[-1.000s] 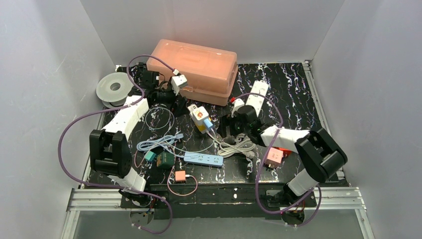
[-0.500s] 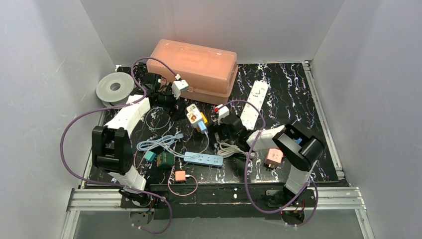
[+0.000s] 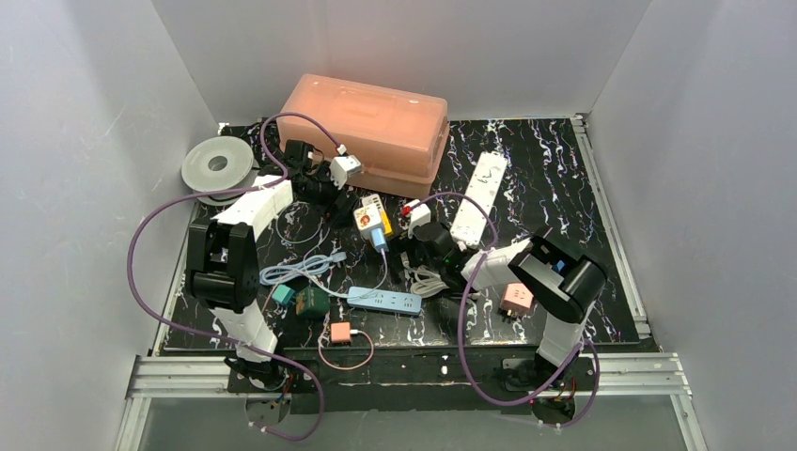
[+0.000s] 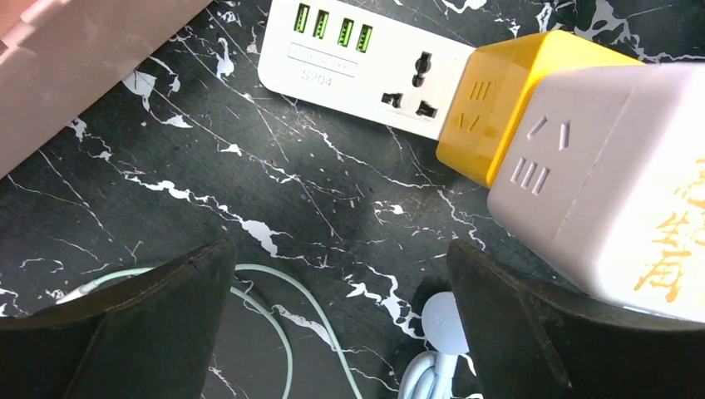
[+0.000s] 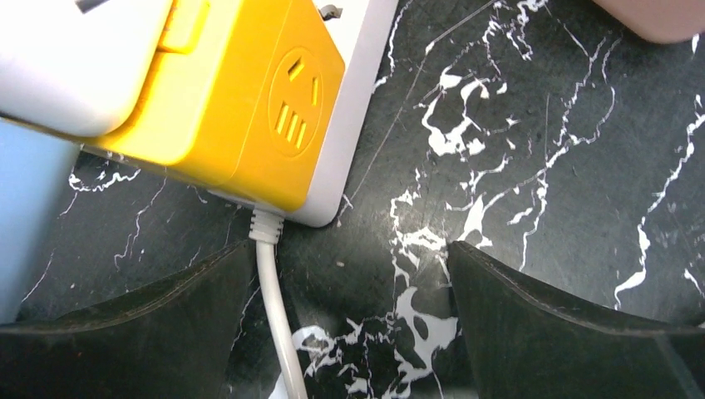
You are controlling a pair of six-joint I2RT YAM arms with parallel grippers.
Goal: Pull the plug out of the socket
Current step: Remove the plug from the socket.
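Next, my right gripper goes next to the white cube's sides (image 3: 369, 221) (image 5: 79, 71), beside the yellow cube and the blue plug, and closes there.
The socket (image 3: 368, 217) is a yellow and white cube adapter on a small white strip, left of the table's middle. A blue plug (image 3: 378, 239) sticks out of its near end. My left gripper (image 3: 344, 200) hovers just behind and left of it, open. In the left wrist view the yellow cube (image 4: 515, 100) and the white cube (image 4: 615, 183) lie to the right, beyond the open left gripper (image 4: 341, 249). My right gripper (image 3: 414, 246) sits just right of the socket. Its wrist view shows the yellow cube (image 5: 241, 108), a white cord (image 5: 274, 316) and a blue edge (image 5: 25, 216) ahead of the open right gripper (image 5: 351, 249).
A pink lidded box (image 3: 367, 122) stands at the back and a tape spool (image 3: 218, 167) at the far left. A long white power strip (image 3: 477, 195), a blue strip (image 3: 383, 301), a pink adapter (image 3: 516, 299), an orange adapter (image 3: 340, 332) and coiled cords (image 3: 432, 280) lie around the arms.
The right gripper has swung left, up to the socket's right side. The left gripper has moved right toward its back. The socket has turned, its near end swinging left.
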